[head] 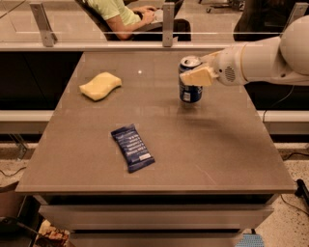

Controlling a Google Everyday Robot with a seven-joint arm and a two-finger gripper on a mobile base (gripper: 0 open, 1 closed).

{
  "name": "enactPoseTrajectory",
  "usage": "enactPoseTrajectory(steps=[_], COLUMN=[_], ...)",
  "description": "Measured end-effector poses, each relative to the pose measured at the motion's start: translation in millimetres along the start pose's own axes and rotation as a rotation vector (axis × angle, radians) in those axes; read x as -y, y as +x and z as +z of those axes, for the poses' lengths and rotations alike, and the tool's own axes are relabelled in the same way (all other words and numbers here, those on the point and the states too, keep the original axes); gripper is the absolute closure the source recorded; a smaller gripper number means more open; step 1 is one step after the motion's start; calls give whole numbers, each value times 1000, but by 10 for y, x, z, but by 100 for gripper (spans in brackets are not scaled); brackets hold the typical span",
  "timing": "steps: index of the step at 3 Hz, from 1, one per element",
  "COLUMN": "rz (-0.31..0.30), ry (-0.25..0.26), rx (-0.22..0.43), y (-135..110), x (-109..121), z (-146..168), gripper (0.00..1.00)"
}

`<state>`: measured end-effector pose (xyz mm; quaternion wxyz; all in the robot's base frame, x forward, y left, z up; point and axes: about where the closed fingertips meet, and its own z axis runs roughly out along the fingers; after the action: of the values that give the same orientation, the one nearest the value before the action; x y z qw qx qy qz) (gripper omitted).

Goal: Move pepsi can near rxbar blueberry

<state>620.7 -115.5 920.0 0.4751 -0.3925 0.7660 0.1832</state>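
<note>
My gripper is going to let go of the pepsi can upright on the table (160, 128), beside the far end of the rxbar blueberry.
The pepsi can (190, 89), dark blue with a silver top, is upright over the table's far right part, at or just above the surface. My gripper (194, 72) comes in from the right on a white arm and is shut on the can's upper half, one cream finger (196, 77) across its front. The rxbar blueberry (133, 147), a flat dark blue wrapper with white lettering, lies near the table's front, left of centre, well apart from the can.
A yellow sponge (100, 86) lies at the table's far left. The grey table (217, 154) has edges on all sides. A glass barrier with metal posts (167, 24) stands behind it, and a seated person (120, 14) is beyond.
</note>
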Motion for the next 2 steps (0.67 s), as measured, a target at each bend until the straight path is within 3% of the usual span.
enactPoseTrajectory(steps=[2], rz=[-35], ry=[-6], rx=[12], y=[2], x=[-912], z=[131], gripper=[100])
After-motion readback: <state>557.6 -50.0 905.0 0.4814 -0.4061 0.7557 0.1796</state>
